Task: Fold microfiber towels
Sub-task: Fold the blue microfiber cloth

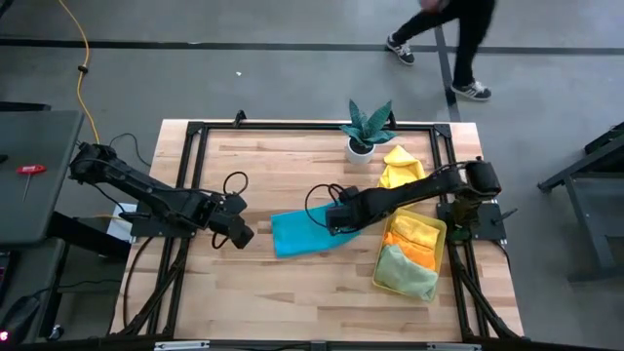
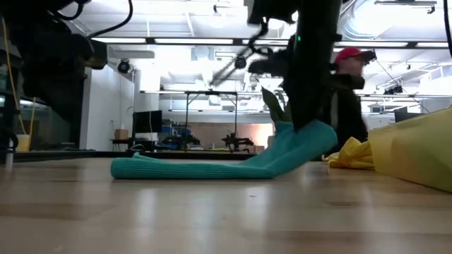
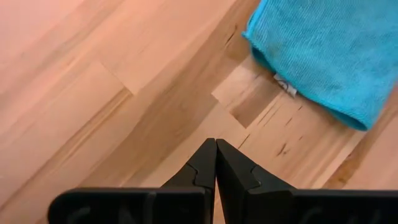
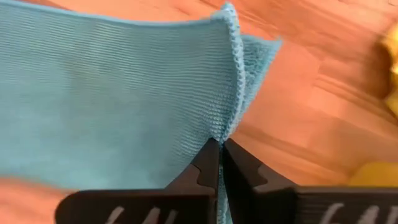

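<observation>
The teal towel has a raised end. I should use my right gripper to lay it down on its flat end (image 1: 283,234) nearest my left gripper.
A teal microfiber towel (image 1: 302,236) lies in the middle of the table. Its right end (image 2: 311,141) is raised off the wood, and my right gripper (image 4: 221,144) is shut on it there. My left gripper (image 3: 216,144) is shut on nothing and hangs above bare wood, a little left of the towel's left end (image 3: 323,56). A yellow towel (image 1: 400,168) lies crumpled on the table at the back right. Yellow, orange and pale green towels (image 1: 409,258) lie in a yellow tray. My right gripper pinches the teal towel's stitched edge (image 4: 235,93) between its two fingers, pointing steeply down from above. The right end of the towel rises to the fingers. Its left part (image 2: 162,169) stays flat on the table. One layer or several, I cannot tell.
A translucent yellow tray (image 1: 441,234) sits at the right near the right arm's base. A small spiky plant in a white pot (image 1: 365,136) stands at the far edge. Bare wood (image 1: 292,312) lies near the front edge. A person (image 1: 448,39) walks beyond the table.
</observation>
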`<state>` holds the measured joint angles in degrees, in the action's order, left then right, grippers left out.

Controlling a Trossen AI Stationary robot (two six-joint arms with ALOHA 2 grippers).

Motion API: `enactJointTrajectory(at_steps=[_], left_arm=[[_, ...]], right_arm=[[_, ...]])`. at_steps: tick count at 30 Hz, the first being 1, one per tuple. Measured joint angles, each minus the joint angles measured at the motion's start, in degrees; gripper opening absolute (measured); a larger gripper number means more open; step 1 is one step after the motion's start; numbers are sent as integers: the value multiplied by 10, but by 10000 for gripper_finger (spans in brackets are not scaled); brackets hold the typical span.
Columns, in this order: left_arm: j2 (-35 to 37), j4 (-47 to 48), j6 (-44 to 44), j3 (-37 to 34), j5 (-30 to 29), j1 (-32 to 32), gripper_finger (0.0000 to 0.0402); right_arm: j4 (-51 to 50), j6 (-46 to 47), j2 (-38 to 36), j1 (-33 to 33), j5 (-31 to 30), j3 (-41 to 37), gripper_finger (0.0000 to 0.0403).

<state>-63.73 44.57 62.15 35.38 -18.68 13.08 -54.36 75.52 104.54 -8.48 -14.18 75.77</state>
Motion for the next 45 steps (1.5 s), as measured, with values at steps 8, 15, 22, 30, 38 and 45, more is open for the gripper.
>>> enactJointTrajectory(at_steps=[8,15,22,30,38,45], left_arm=[[-23,-25,0,0,-17,0,0],[-96,-78,-6,0,11,1,0],[-185,-165,-9,0,33,18,0],[-226,-228,-9,0,27,28,0],[-219,-228,-39,-1,32,27,0],[-218,-229,-53,0,37,27,0]], right_arm=[[105,-10,-21,-14,34,0,0],[241,-5,-21,-18,34,1,0],[311,10,-8,-16,25,2,0],[400,27,46,-17,39,2,0],[447,46,95,-15,47,2,0],[537,82,128,-12,48,2,0]])
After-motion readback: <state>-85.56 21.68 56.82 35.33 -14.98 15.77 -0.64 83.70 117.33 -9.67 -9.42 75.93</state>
